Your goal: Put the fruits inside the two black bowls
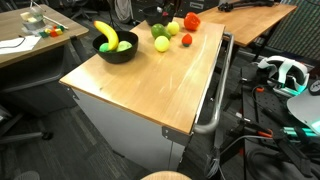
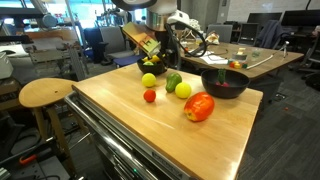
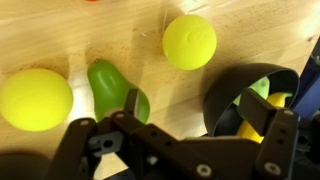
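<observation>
The wide end of the green pear (image 1: pixel 157 30) (image 3: pixel 130 105), between the two yellow fruits, is my next target, and I will move my gripper there and close it.
Several fruits lie on the wooden table: a yellow ball fruit (image 3: pixel 35 98), a green pear (image 3: pixel 115 95) and a yellow-green fruit (image 3: pixel 190 42) in the wrist view. In an exterior view a small red fruit (image 2: pixel 150 96) and a red-orange fruit (image 2: pixel 200 107) lie nearer the camera. One black bowl (image 1: pixel 115 48) holds a banana and a green fruit; it also shows in the wrist view (image 3: pixel 225 100). The second black bowl (image 2: pixel 225 83) stands at the table's right. My gripper (image 3: pixel 190 150) hangs open and empty above the pear, between the fruits and the banana bowl (image 2: pixel 160 50).
The table (image 1: pixel 150 85) has a metal handle rail (image 1: pixel 215 100) along one side. A round wooden stool (image 2: pixel 45 93) stands beside it. Desks, cables and a headset (image 1: pixel 285 72) surround the table.
</observation>
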